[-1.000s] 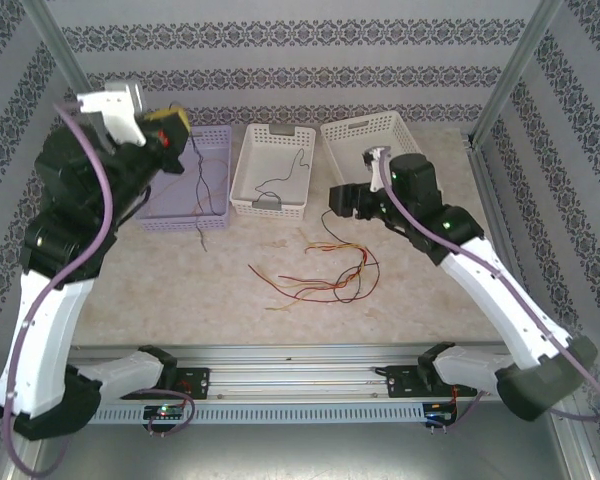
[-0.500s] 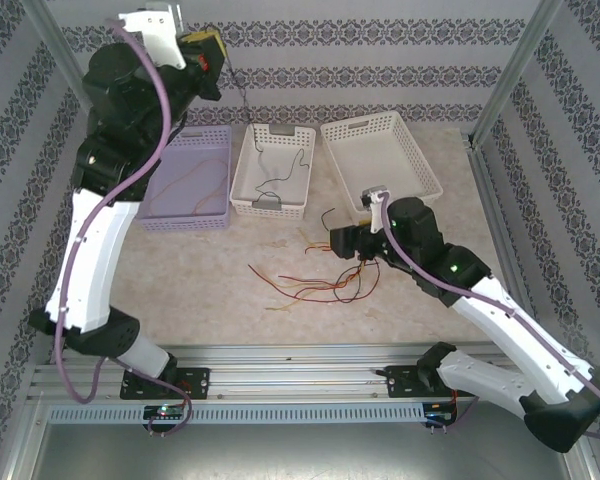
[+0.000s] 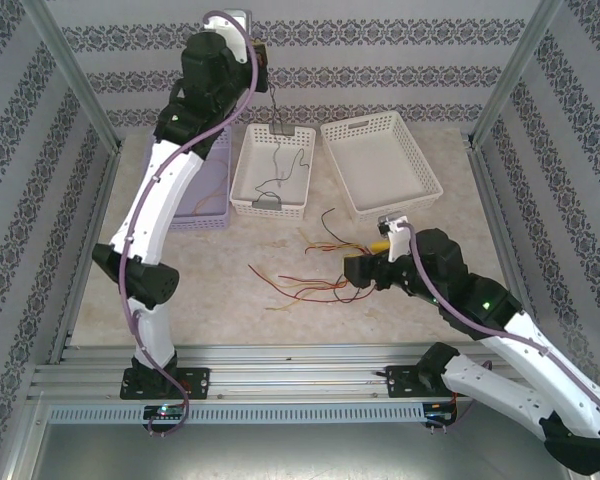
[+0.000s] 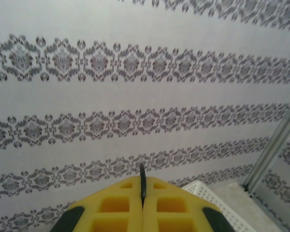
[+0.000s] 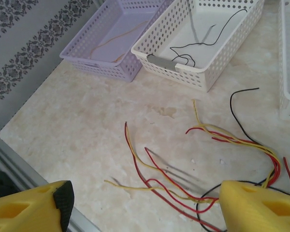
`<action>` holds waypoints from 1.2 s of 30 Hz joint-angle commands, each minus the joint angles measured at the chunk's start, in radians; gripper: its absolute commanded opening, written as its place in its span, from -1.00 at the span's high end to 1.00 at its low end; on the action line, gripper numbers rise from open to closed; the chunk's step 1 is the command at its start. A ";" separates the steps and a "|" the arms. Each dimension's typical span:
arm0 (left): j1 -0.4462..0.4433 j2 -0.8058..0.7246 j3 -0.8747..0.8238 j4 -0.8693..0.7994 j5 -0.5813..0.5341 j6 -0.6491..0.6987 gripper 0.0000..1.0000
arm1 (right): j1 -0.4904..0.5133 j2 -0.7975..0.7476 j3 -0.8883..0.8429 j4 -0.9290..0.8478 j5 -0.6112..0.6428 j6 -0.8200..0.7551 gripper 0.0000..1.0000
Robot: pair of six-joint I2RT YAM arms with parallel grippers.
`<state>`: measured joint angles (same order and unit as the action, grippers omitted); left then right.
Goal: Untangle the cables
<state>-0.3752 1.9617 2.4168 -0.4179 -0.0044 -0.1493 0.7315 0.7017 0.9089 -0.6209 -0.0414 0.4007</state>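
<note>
Next, my left gripper lets go of the black cable inside the middle white basket, where it will lie over the other black cable (image 3: 277,183).
The cables lie as a loose tangle of red, yellow and black wires (image 3: 320,278) on the table in front of the baskets. My right gripper (image 3: 365,270) hovers low at the tangle's right end, open; in the right wrist view its fingers (image 5: 261,208) straddle red and yellow strands (image 5: 169,179) without touching them. My left gripper (image 3: 260,58) is raised high against the back wall, shut on a black cable (image 4: 142,181) that dangles (image 3: 276,120) into the middle white basket (image 3: 242,180). Another black cable (image 5: 203,41) lies in that basket.
A purple basket (image 3: 205,215) stands at the back left, half hidden by my left arm, with a tan wire (image 5: 121,41) inside. A second white basket (image 3: 420,170) stands at the back right. Metal frame posts (image 3: 505,75) flank the table.
My left arm swung right from over the purple basket to above the middle basket, carrying the black cable. My right gripper came down and nearer, onto the tangle's right end.
</note>
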 commanded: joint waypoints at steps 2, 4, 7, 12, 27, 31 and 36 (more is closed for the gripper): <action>0.022 0.012 0.049 0.036 -0.026 0.021 1.00 | 0.016 -0.041 -0.051 -0.048 0.017 0.035 -0.59; 0.022 0.016 0.002 0.041 -0.024 0.011 1.00 | 0.019 -0.045 -0.078 -0.045 0.015 0.046 -0.59; 0.022 0.000 -0.132 0.087 -0.004 -0.013 1.00 | 0.020 -0.043 -0.131 -0.014 0.023 0.063 -0.59; 0.021 -0.023 -0.364 0.191 0.010 -0.055 1.00 | 0.019 0.017 -0.209 0.057 0.053 0.121 -0.59; 0.020 0.056 -0.599 0.212 0.076 -0.147 0.57 | -0.095 0.214 -0.291 0.148 -0.027 0.308 -0.52; 0.018 0.048 -0.646 0.217 0.087 -0.163 0.12 | -0.125 0.203 -0.311 0.147 -0.037 0.322 -0.52; 0.014 0.021 -0.642 0.173 0.106 -0.167 -0.48 | -0.137 0.226 -0.321 0.145 -0.027 0.343 -0.52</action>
<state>-0.3645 2.0033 1.7718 -0.2459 0.0784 -0.2989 0.6037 0.9195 0.6067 -0.4885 -0.0650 0.7116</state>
